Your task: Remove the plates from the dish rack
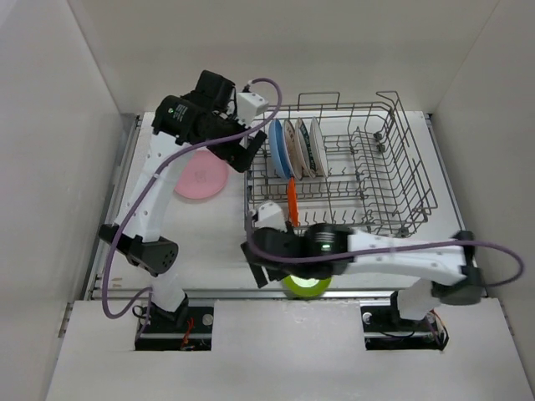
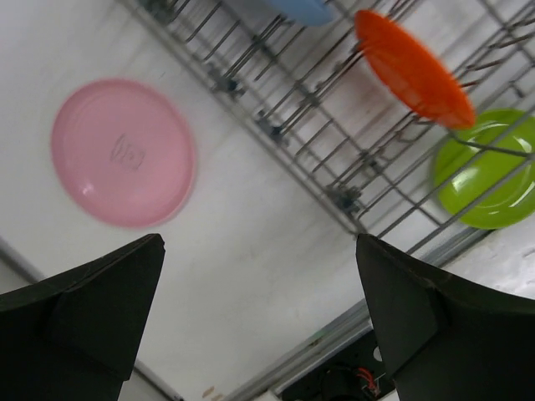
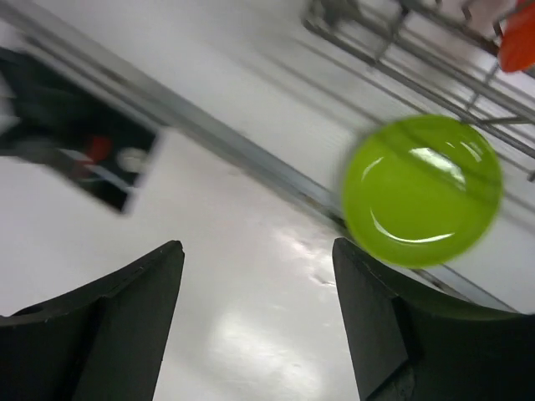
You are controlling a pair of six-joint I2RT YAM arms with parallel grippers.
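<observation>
Next, my right gripper grips the orange plate standing near the front of the dish rack on the top edge of the orange plate [image 1: 292, 202].
The grey wire dish rack [image 1: 415, 177] holds a blue plate [image 1: 279, 149] and three white plates with dark rims [image 1: 299, 146] upright at its back left, and an orange plate [image 1: 292, 201] upright near its front left. A pink plate [image 1: 201, 177] lies flat on the table left of the rack. A yellow-green plate [image 1: 306, 286] lies flat in front of the rack, partly under my right arm. My left gripper [image 1: 248, 150] is open and empty above the rack's left edge. My right gripper [image 1: 258, 269] is open and empty, just left of the yellow-green plate [image 3: 422, 189].
The left wrist view shows the pink plate [image 2: 123, 152], the rack wires [image 2: 294, 102], the orange plate [image 2: 410, 67] and the yellow-green plate [image 2: 485, 171]. A metal rail [image 3: 251, 163] runs along the table's near edge. White walls enclose the table.
</observation>
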